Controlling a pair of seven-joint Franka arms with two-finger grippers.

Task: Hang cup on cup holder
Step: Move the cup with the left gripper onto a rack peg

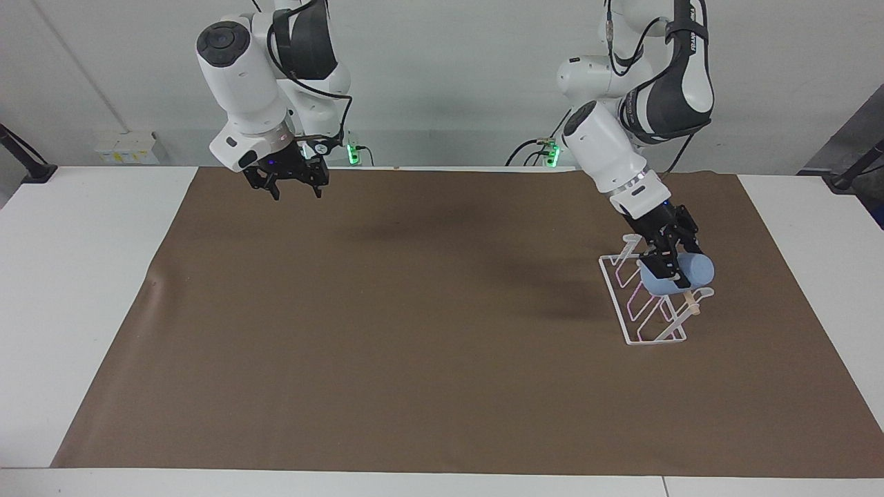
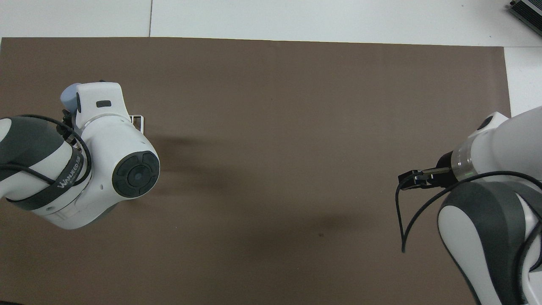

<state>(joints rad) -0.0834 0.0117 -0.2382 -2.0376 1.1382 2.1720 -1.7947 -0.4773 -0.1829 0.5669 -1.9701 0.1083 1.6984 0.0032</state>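
Next, my left gripper releases the light-blue cup on the white cup holder's peg [image 2: 122, 126] next to the exposed corner of the cup holder.
The light-blue cup [image 1: 693, 271] lies on its side in my left gripper [image 1: 671, 268], which is shut on it. I hold it just over the upper prongs and wooden rod of the white wire cup holder [image 1: 644, 308], which stands on the brown mat toward the left arm's end of the table. I cannot tell whether the cup touches the rack. In the overhead view only an edge of the cup [image 2: 67, 96] and one corner of the cup holder [image 2: 138, 120] show past the left arm. My right gripper [image 1: 291, 186] waits open and empty over the mat's edge nearest the robots.
The brown mat [image 1: 414, 331] covers most of the white table [image 1: 76, 276]. The left arm's wrist and forearm [image 2: 106, 161] hide the rack from above.
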